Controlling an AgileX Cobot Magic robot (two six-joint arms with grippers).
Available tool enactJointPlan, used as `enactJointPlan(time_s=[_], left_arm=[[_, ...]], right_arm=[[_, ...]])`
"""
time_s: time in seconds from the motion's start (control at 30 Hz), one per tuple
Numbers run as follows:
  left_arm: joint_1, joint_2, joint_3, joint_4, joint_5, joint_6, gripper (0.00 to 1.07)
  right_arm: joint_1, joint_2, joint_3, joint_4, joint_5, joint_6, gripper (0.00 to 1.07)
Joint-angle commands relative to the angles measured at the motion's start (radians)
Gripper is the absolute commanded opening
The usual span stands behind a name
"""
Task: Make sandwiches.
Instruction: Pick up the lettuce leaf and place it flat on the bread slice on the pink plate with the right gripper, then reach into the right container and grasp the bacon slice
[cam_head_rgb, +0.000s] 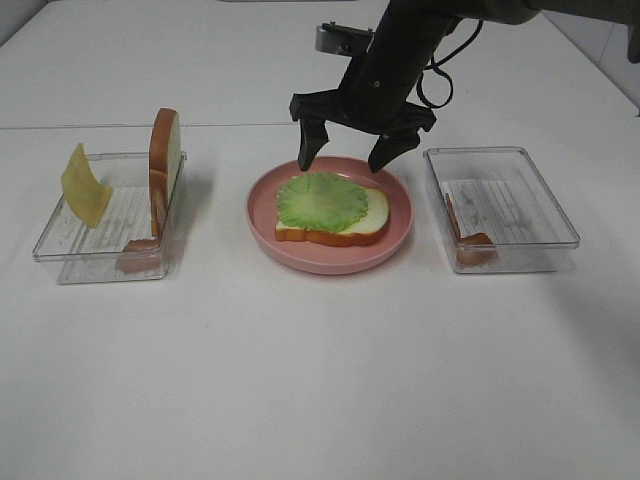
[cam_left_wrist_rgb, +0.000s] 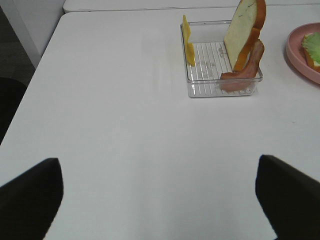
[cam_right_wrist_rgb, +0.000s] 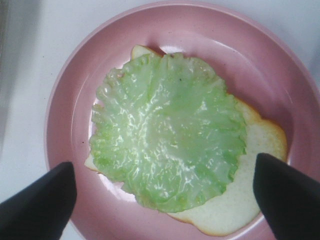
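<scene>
Next, the robot's right gripper should move to the brown meat piece's raised narrow end (cam_head_rgb: 451, 208), in the clear tray that holds only meat, and close there.
The sandwich stack is one white bread slice (cam_head_rgb: 368, 224) with a green lettuce leaf (cam_head_rgb: 322, 198) on top, lying on the pink plate (cam_head_rgb: 330, 262). My right gripper (cam_head_rgb: 345, 160) hangs open just above the lettuce (cam_right_wrist_rgb: 167, 150) and holds nothing; its fingers (cam_right_wrist_rgb: 37, 200) stand on either side of the leaf. The left tray (cam_head_rgb: 60, 262) holds a yellow cheese slice (cam_head_rgb: 85, 187), an upright bread slice (cam_head_rgb: 165, 145) and a brown meat strip (cam_head_rgb: 140, 252). My left gripper (cam_left_wrist_rgb: 160, 200) is open over bare table, well short of that tray (cam_left_wrist_rgb: 222, 89).
A second clear tray (cam_head_rgb: 555, 190) to the right of the plate holds another meat strip (cam_head_rgb: 470, 242). The right arm reaches in from the back right, over the table's far half. A seam runs across the white table behind the trays.
</scene>
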Motion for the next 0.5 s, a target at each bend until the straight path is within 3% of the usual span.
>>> enactJointPlan(time_s=[0.03, 0.23, 0.5], left_arm=[[0.003, -0.014, 0.000, 0.001, -0.008, 0.000, 1.02], [0.003, -0.014, 0.000, 0.001, -0.008, 0.000, 1.02], [0.003, -0.014, 0.000, 0.001, -0.008, 0.000, 1.02]], right_arm=[[-0.003, -0.027, -0.003, -0.009, -0.003, 0.006, 0.99], [-0.003, -0.081, -0.003, -0.043, 0.043, 0.006, 0.99], [-0.004, -0.128, 0.000, -0.238, 0.255, 0.051, 0.99]])
